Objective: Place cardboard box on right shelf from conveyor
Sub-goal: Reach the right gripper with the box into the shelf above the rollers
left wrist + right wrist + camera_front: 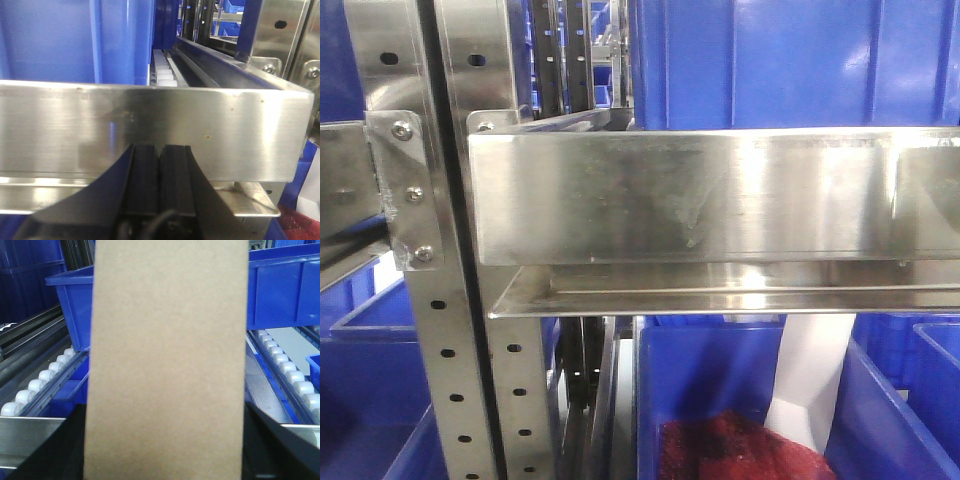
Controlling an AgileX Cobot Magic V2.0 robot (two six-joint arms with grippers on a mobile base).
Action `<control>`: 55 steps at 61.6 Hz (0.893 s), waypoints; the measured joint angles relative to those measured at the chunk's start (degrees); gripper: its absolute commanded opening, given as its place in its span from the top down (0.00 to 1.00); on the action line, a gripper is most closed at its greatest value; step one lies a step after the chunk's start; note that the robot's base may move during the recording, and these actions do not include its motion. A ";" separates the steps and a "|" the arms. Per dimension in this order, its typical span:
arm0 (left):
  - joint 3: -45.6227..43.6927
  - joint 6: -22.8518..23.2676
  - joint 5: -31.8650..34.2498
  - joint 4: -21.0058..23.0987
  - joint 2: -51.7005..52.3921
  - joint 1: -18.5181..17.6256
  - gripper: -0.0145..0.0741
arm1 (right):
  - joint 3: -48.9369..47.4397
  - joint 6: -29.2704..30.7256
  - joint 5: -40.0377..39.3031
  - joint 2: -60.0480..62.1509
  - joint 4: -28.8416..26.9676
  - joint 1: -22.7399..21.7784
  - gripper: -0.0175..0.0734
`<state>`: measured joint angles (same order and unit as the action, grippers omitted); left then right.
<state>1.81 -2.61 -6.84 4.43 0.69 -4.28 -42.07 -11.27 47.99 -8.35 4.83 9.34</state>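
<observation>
I need to use my right gripper to let go of the cardboard box on the rollers (834,112) between the steel edge of the shelf and the blue bin. The box is now held upright between its fingers.
The tan cardboard box (167,365) fills the middle of the right wrist view, upright and held between my right gripper's (167,442) dark fingers (60,452), which press on its two sides. Past the box lie the right shelf's steel front lip (30,432) and white roller tracks (45,377). The front view shows that shelf's shiny lip (700,195) head-on, with no box or gripper in sight. My left gripper (159,152) is shut with nothing in it, just below and in front of a steel shelf lip (150,125). The conveyor is out of view.
Blue plastic bins (280,290) sit on the rollers behind the box, and more blue bins (720,400) stand below the shelf. Perforated steel uprights (430,300) stand left of the right shelf. A second steel shelf (345,185) lies beyond them.
</observation>
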 measured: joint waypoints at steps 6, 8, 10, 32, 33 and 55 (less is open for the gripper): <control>0.00 0.00 0.00 0.00 0.00 0.00 0.97 | 0.00 0.00 -0.23 0.00 0.00 0.00 0.55; 0.00 0.00 0.00 0.00 0.00 0.00 0.97 | 0.00 0.00 -0.37 0.00 0.00 0.00 0.55; 0.00 0.00 0.00 0.00 0.00 0.00 0.97 | 0.00 0.00 -0.49 0.00 0.00 0.00 0.55; 0.00 0.00 0.00 0.00 0.00 0.00 0.97 | -1.88 2.73 -2.53 -4.82 -0.11 0.00 0.55; 0.00 0.00 0.00 0.00 0.00 0.00 0.97 | -2.33 3.36 -2.78 -5.66 -0.11 0.00 0.55; 0.00 0.00 0.00 0.00 0.00 0.00 0.97 | -19.87 33.00 -6.31 -33.86 -0.11 3.06 0.55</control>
<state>1.81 -2.61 -6.84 4.43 0.69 -4.28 -61.94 21.73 41.67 -42.21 4.71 12.40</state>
